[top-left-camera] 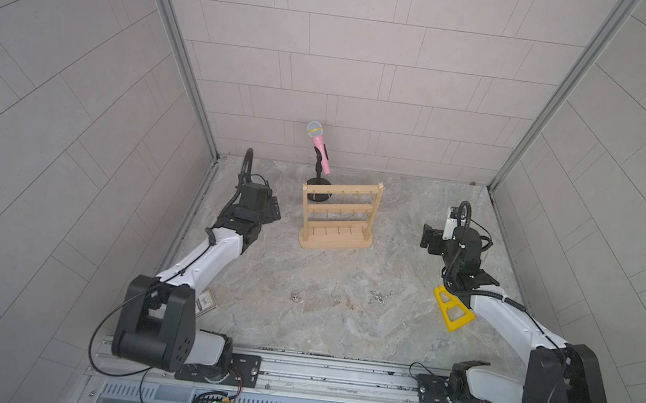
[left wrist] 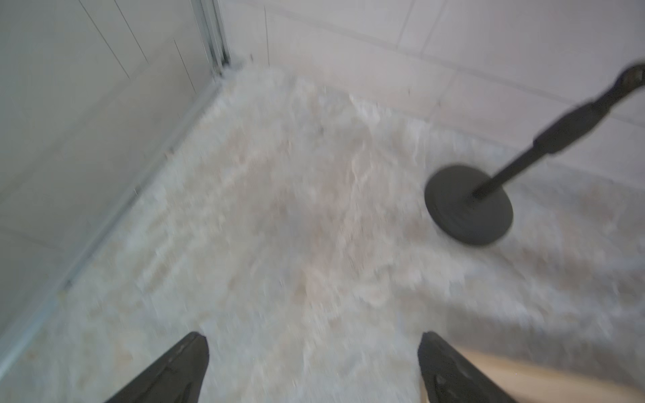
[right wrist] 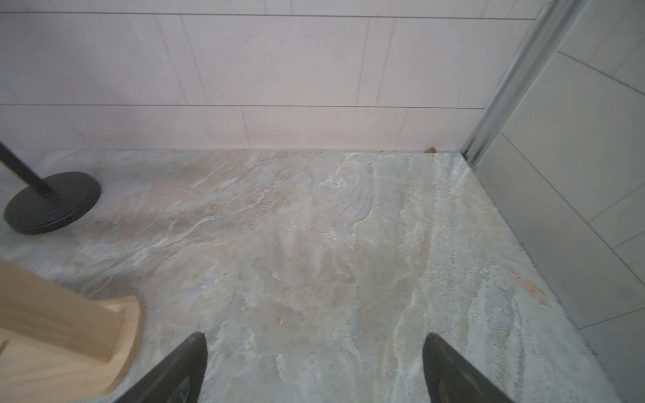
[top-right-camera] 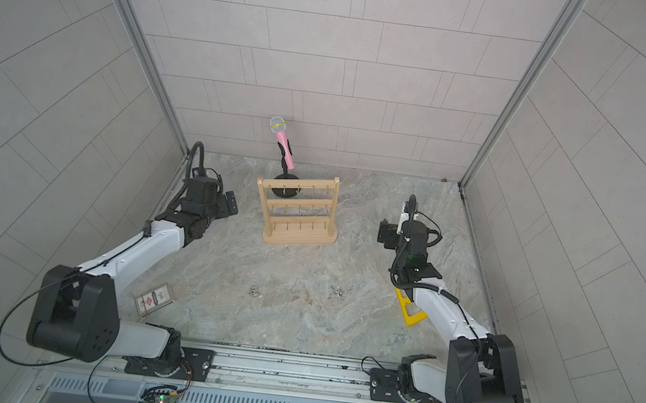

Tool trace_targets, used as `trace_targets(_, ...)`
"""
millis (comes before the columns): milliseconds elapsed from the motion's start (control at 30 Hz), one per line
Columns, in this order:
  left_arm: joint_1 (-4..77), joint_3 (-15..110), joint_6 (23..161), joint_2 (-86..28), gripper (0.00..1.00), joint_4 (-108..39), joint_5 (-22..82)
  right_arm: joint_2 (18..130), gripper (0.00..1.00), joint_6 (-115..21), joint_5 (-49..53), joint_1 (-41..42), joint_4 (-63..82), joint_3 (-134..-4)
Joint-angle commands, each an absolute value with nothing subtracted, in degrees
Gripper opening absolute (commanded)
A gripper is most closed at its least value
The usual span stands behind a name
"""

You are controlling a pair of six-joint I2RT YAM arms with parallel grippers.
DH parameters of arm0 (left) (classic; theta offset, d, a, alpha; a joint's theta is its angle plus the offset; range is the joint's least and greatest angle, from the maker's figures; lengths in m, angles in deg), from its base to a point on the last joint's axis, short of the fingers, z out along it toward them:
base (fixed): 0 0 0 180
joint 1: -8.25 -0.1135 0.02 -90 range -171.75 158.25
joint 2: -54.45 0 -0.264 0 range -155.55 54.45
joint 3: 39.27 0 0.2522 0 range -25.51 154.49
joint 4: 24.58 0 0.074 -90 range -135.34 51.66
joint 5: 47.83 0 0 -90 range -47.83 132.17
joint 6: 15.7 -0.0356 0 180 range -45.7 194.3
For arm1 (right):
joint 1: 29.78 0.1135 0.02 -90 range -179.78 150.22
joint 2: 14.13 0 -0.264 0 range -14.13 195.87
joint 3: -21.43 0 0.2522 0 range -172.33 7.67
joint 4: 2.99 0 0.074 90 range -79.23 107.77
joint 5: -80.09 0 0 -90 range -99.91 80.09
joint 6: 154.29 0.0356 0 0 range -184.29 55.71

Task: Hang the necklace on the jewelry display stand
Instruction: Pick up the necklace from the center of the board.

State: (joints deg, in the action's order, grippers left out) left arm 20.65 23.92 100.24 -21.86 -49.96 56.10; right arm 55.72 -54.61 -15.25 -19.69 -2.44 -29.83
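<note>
Next, my left gripper will go to the small silvery chain clump (top-left-camera: 295, 297) nearest my left arm, in front of the jewelry display stand, and close there.
The light wooden jewelry display stand (top-left-camera: 338, 217) (top-right-camera: 297, 212) stands upright at the back middle of the marble table. Its wood also shows at an edge of the left wrist view (left wrist: 523, 377) and of the right wrist view (right wrist: 52, 331). The necklace shows as a small silvery chain clump (top-left-camera: 295, 294) (top-right-camera: 255, 289) and another clump (top-left-camera: 377, 297) (top-right-camera: 337, 292) near the front middle. I cannot tell whether they are one piece. My left gripper (top-left-camera: 272, 211) (left wrist: 313, 336) is open and empty left of the stand. My right gripper (top-left-camera: 430, 237) (right wrist: 314, 335) is open and empty right of it.
A pink microphone (top-left-camera: 319, 147) sits on a black stand whose round base (left wrist: 469, 206) (right wrist: 52, 202) is just behind the rack. A yellow plastic frame (top-left-camera: 452, 308) lies under the right arm. A small card box (top-right-camera: 154, 299) lies front left. Tiled walls enclose three sides.
</note>
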Motion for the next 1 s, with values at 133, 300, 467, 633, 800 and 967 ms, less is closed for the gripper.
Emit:
trace_targets(133,37.71,13.38,119.14,-8.79,0.84,-73.23,57.94,53.16,0.86,-50.29,-16.56,-12.84,17.52,-34.46)
trace_targets(300,45.40,10.85,122.27,-5.89,0.67,-74.11,54.56,54.06,0.83,-48.61,-17.73,-7.79,21.74,-35.66)
trace_targets(467,47.78,11.14,122.06,-11.11,0.58,-69.38,52.39,55.40,0.82,-47.50,-19.05,-3.43,22.81,-37.09)
trace_targets(633,49.00,12.24,121.68,-16.42,0.51,-68.05,52.33,56.48,0.82,-47.23,-19.64,-1.99,22.95,-37.93)
trace_targets(800,50.58,11.79,122.02,-20.76,0.49,-64.77,51.88,57.63,0.82,-47.34,-19.49,-1.82,22.50,-38.23)
trace_targets(967,52.35,12.39,122.78,-24.26,0.47,-63.74,52.60,58.44,0.82,-47.76,-19.42,-1.70,22.40,-38.30)
